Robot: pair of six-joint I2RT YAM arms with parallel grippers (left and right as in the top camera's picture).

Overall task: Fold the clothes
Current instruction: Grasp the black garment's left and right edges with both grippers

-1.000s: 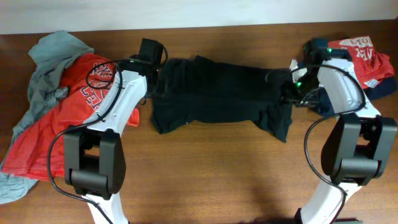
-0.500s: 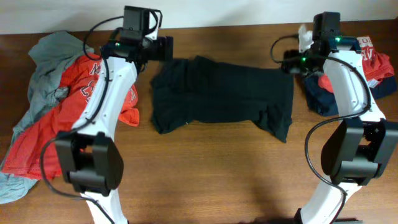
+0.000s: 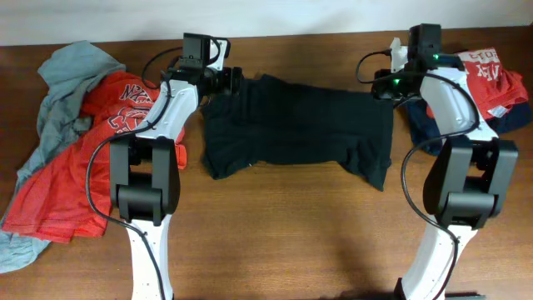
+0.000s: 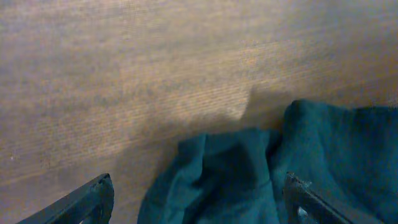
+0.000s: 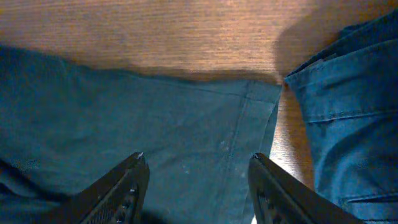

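Observation:
The robot's right gripper needs to close onto the dark teal garment's far hemmed corner (image 3: 386, 95) (image 5: 262, 93), the corner next to the stacked navy clothes.
A dark teal garment (image 3: 300, 125) lies spread across the middle of the wooden table, rumpled at its left and lower right ends. My left gripper (image 3: 236, 82) is open at the garment's far left corner; in the left wrist view its fingers (image 4: 199, 186) straddle bunched dark cloth (image 4: 236, 180). My right gripper (image 3: 380, 87) is open at the far right corner; in the right wrist view its fingers (image 5: 198, 163) hang over the flat hemmed edge (image 5: 186, 118). Neither holds cloth.
A heap of red (image 3: 75, 167) and grey (image 3: 67, 75) clothes lies at the left. Folded red (image 3: 491, 75) and navy (image 3: 433, 125) clothes are stacked at the far right; the navy cloth shows in the right wrist view (image 5: 348, 112).
Both arms shifted and now sit at the garment's far corners. The garment has not moved.

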